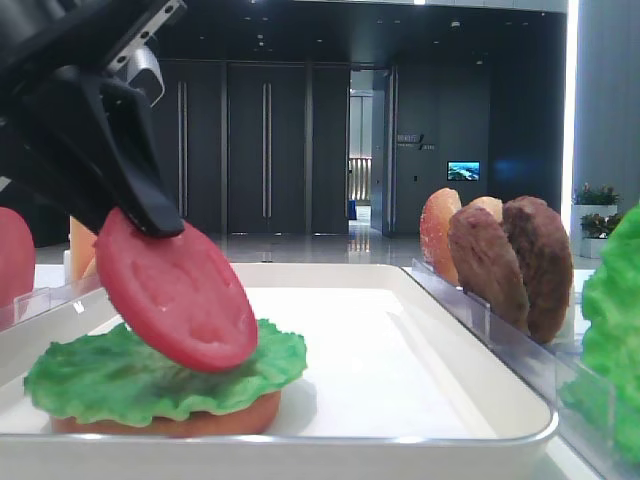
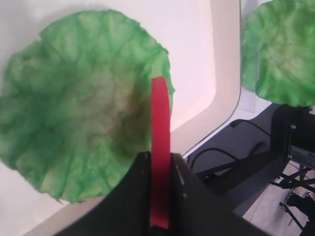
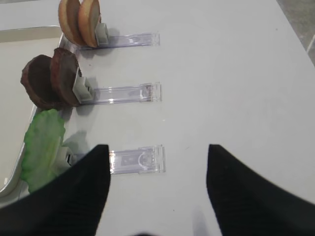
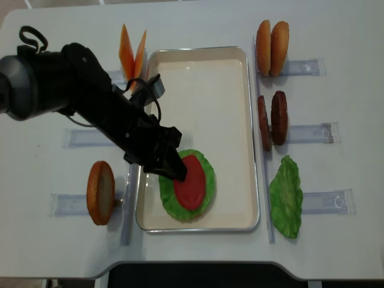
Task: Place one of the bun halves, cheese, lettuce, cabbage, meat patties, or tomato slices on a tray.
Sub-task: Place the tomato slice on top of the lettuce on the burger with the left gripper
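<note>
My left gripper is to put down the tomato slice, now hanging tilted, flat on the green lettuce leaf (image 4: 179,188) (image 2: 68,124). It will let go toward the leaf's side that faces the lone bun half.
A pinkish-red tomato slice (image 1: 175,290) (image 4: 191,183) hangs tilted, and my left gripper (image 4: 174,168) (image 2: 160,160) is shut on its upper edge. Its lower edge reaches down to a green lettuce leaf (image 1: 90,375) (image 2: 74,108) that lies on a bun half (image 1: 180,422) at the near end of the white tray (image 1: 400,340) (image 4: 204,84). In the left wrist view the slice (image 2: 160,147) shows edge-on between the black fingers. My right gripper (image 3: 157,147) is open over the bare table, right of the tray, with nothing between its fingers.
Clear racks right of the tray hold two bun halves (image 4: 272,47) (image 3: 78,22), two meat patties (image 4: 273,117) (image 3: 51,83) and a lettuce leaf (image 4: 286,197) (image 3: 42,142). On the left stand cheese slices (image 4: 132,54) and another bun half (image 4: 100,192).
</note>
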`<state>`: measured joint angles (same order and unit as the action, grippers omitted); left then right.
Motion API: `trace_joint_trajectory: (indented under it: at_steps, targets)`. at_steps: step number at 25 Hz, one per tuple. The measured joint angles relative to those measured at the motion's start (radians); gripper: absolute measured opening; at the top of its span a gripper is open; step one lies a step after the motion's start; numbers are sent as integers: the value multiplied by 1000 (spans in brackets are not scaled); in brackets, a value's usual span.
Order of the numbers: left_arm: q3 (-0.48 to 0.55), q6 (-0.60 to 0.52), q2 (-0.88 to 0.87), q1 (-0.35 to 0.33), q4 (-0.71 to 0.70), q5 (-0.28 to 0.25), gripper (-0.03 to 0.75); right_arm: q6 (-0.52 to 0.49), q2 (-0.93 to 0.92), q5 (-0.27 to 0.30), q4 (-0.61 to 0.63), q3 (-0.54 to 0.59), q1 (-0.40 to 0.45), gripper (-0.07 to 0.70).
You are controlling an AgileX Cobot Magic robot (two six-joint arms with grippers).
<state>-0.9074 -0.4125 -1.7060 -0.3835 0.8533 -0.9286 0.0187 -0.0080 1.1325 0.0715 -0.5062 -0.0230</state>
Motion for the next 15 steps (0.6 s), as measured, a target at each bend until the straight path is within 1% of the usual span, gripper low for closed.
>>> trace_joint_trajectory:
  at_steps: [7,12,15]
  targets:
    - [0,9,0,0,-28,5,67,0,0,0,0,0,0,413]
    - [0,-30,0,0,-28,22,66,0,0,0,0,0,0,413]
    - [0,-36,0,0,-29,23,66,0,0,0,0,0,0,413]
